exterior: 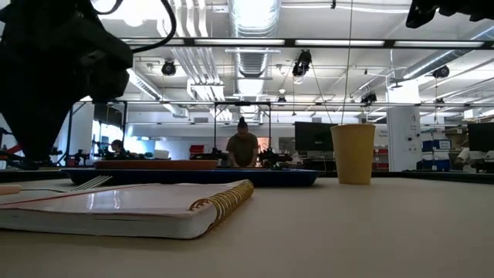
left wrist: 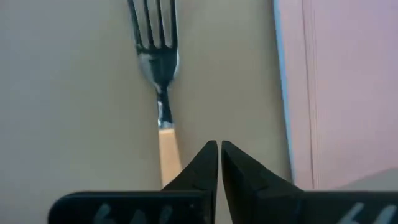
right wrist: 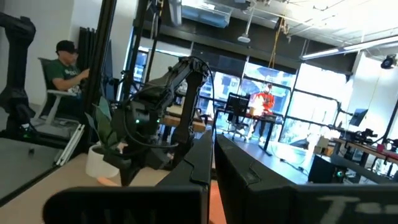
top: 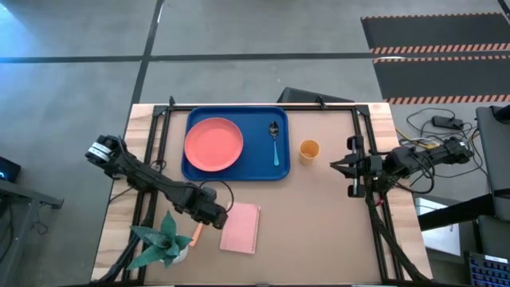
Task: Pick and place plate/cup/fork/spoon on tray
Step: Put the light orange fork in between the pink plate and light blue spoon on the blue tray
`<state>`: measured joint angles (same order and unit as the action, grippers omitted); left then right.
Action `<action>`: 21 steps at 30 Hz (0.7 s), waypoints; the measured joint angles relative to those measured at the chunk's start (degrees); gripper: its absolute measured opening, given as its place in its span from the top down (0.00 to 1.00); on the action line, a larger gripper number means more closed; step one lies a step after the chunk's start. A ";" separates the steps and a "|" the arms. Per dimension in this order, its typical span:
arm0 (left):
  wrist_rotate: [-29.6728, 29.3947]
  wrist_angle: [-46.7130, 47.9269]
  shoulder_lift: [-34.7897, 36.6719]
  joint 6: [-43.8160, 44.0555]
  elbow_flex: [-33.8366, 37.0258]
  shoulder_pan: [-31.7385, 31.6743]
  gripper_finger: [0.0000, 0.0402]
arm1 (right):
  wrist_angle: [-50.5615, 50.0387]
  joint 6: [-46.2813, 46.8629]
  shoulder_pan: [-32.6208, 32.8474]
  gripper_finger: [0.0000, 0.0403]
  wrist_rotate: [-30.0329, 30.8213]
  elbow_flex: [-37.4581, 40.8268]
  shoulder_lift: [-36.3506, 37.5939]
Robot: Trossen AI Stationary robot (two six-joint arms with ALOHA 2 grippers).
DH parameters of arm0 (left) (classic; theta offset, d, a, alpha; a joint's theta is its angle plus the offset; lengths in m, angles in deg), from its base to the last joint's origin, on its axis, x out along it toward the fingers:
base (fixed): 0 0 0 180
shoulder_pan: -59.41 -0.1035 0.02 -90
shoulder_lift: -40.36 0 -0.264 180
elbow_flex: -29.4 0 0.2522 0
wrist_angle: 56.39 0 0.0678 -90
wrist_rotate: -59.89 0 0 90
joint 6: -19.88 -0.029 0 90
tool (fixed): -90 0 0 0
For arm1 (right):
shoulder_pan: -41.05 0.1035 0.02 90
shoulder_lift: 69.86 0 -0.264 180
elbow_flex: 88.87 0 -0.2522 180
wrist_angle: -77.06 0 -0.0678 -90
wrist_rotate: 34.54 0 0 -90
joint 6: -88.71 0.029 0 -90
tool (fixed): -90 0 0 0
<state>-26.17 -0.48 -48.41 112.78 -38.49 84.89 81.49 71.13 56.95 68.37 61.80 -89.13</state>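
Observation:
My left gripper is closed in the gap beside the fork's orange handle, so next I open it, move it over and grip the handle's end [left wrist: 166, 137] near the fork's metal neck.
The coral-pink plate [top: 213, 143] and the blue-handled spoon [top: 275, 143] lie on the blue tray [top: 239, 171] at the far middle of the table. The orange-yellow cup [top: 309, 150] stands upright on the table just right of the tray; it also shows in the low view [exterior: 353, 153]. The fork [left wrist: 160, 74] lies flat on the table left of the pink notebook, its orange handle [top: 195, 235] toward the near edge. My left gripper [left wrist: 219, 148] is shut, just above the table between the fork's handle and the notebook. My right gripper [top: 336, 165] is shut and empty, right of the cup.
A pink spiral notebook [top: 241, 227] lies right of the fork, close to my left gripper. A green potted plant [top: 163, 243] stands at the near left corner. Dark frame rails [top: 151, 159] run along the table's sides. People sit in the room beyond.

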 joint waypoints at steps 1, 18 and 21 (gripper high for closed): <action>0.64 -0.22 0.00 -0.06 0.33 0.10 0.98 | -0.09 0.10 0.00 0.98 0.00 0.00 0.00; 1.29 0.41 0.04 1.27 5.38 2.27 0.63 | -0.38 -0.29 0.00 0.98 0.15 0.00 0.02; -0.02 0.23 0.04 1.30 5.81 2.57 0.64 | -0.36 -0.35 0.00 0.98 0.17 0.00 0.02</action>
<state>-26.19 -0.26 -48.37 114.07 -32.67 87.45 81.12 70.78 56.95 68.55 61.80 -89.11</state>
